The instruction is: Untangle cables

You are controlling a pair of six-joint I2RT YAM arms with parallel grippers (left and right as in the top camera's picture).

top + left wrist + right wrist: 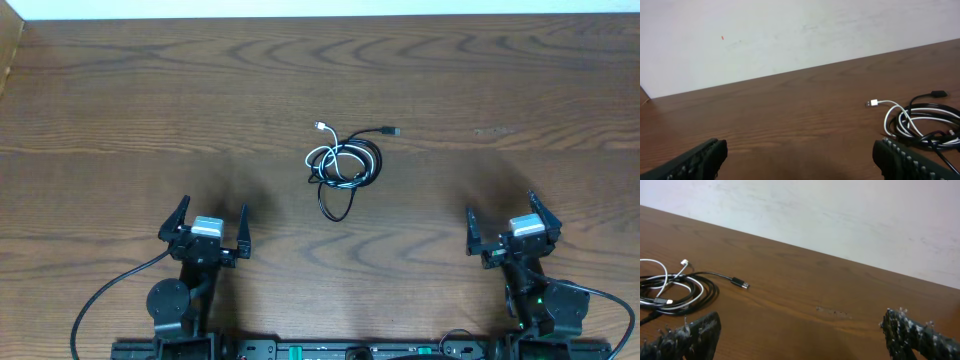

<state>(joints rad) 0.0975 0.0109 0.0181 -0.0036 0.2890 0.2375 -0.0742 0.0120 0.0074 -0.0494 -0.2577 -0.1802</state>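
Note:
The robot's left gripper should next go to the black cable and close on the bundle's near side (322, 183) (931, 142), at the spot where the loose black loop leaves the coils.
A black cable (366, 160) and a white cable (330, 160) lie looped together in one small bundle at the middle of the wooden table (120, 110). The white plug (318, 126) points up-left and the black plug (392, 131) points right. The bundle also shows at the right of the left wrist view (920, 117) and at the left of the right wrist view (675, 291). My left gripper (207, 226) is open and empty, near the front left. My right gripper (512, 223) is open and empty, near the front right. Both are well apart from the cables.
The table's far edge meets a white wall (790, 35). A pale scuff mark (832, 311) lies on the wood right of the bundle. Thick black arm cables (100, 300) trail at the front edge.

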